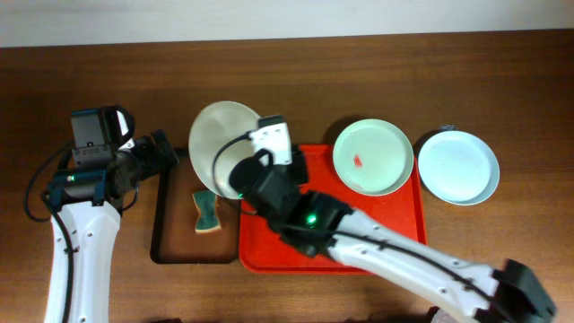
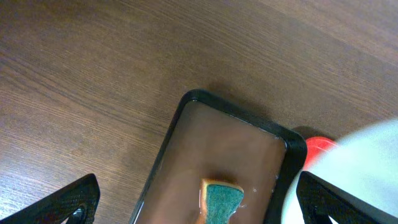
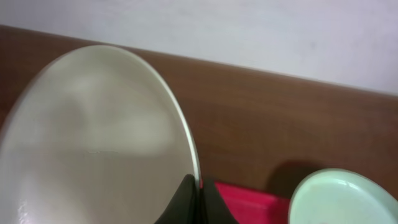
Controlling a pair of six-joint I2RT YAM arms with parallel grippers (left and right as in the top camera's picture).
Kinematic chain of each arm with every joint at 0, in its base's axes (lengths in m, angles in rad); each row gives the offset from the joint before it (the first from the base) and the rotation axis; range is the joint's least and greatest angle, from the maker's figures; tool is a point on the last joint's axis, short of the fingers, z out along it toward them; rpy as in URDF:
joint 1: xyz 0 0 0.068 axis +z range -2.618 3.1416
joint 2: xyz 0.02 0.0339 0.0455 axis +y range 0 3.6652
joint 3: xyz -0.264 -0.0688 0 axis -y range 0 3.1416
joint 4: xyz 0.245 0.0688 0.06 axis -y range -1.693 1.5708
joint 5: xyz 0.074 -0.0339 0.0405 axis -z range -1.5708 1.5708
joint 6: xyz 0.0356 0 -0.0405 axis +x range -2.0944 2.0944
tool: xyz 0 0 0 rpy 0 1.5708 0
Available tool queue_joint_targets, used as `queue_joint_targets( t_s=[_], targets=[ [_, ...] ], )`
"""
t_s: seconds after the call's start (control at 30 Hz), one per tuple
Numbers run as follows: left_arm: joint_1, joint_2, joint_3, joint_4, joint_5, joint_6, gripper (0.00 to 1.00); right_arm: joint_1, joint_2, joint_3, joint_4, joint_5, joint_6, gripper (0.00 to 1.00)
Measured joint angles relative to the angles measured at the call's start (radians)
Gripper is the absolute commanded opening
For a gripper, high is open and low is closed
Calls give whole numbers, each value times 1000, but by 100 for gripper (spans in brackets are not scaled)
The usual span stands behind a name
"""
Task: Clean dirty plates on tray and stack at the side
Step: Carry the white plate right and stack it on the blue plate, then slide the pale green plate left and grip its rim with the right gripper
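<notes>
Next, I set the white plate on the light blue-green plate (image 1: pixel 457 168) beside the red tray, using my right gripper.
My right gripper (image 3: pixel 200 194) is shut on the rim of the white plate (image 1: pixel 220 135) and holds it tilted above the left end of the red tray (image 1: pixel 377 220); the plate fills the left of the right wrist view (image 3: pixel 93 137). The pale mint plate (image 1: pixel 372 155) with a red smear lies on the tray's far right. The light blue-green plate (image 1: pixel 458 166) rests on the table right of the tray. My left gripper (image 2: pixel 199 202) is open and empty above the brown tray, with the white plate's edge (image 2: pixel 354 168) at its right finger.
A black-rimmed brown tray (image 1: pixel 170 224) lies left of the red tray, with a green sponge (image 1: pixel 208 211) in it. The sponge also shows in the left wrist view (image 2: pixel 221 200). Bare wooden table (image 1: pixel 296 63) surrounds everything.
</notes>
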Motion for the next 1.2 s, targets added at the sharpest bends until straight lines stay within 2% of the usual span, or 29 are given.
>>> queue_joint_targets(
  t_s=[0.1,0.23,0.37,0.5,0.7,0.8,0.87,0.9,0.93,1.0,1.03,1.07,1.13,1.17,1.2],
  targets=[
    [0,0,0,1,0,0,99,-219,-123,2,-211,-242,160,4],
    [0,0,0,0,0,0,99,-545,-240,2,-371,-475,232,4],
    [0,0,0,0,0,0,99,-892,-245,4,-577,-564,241,4],
    [0,0,0,0,0,0,99,-1129,-245,3,-664,-579,243,4],
    [0,0,0,1,0,0,99,-1307,-186,-118,-609,-498,236,4],
    [0,0,0,0,0,0,99,-1416,-109,-142,-543,-488,237,5],
    [0,0,0,0,0,0,99,-1430,-45,-142,-504,-500,236,5],
    [0,0,0,0,0,0,99,-1430,-11,-142,-495,-511,236,10],
    [0,0,0,0,0,0,99,-1430,40,-142,-486,-526,238,22],
    [0,0,0,0,0,0,99,-1430,105,-143,-485,-550,240,59],
    [0,0,0,0,0,0,99,-1430,122,-143,-486,-557,235,63],
    [0,0,0,0,0,0,99,-1430,123,-143,-484,-579,197,63],
    [0,0,0,0,0,0,99,-1430,124,-125,-492,-721,45,55],
    [0,0,0,0,0,0,99,-1420,126,-84,-513,-830,-66,41],
    [0,0,0,0,0,0,99,-1405,126,-58,-515,-878,-118,39]
  ],
)
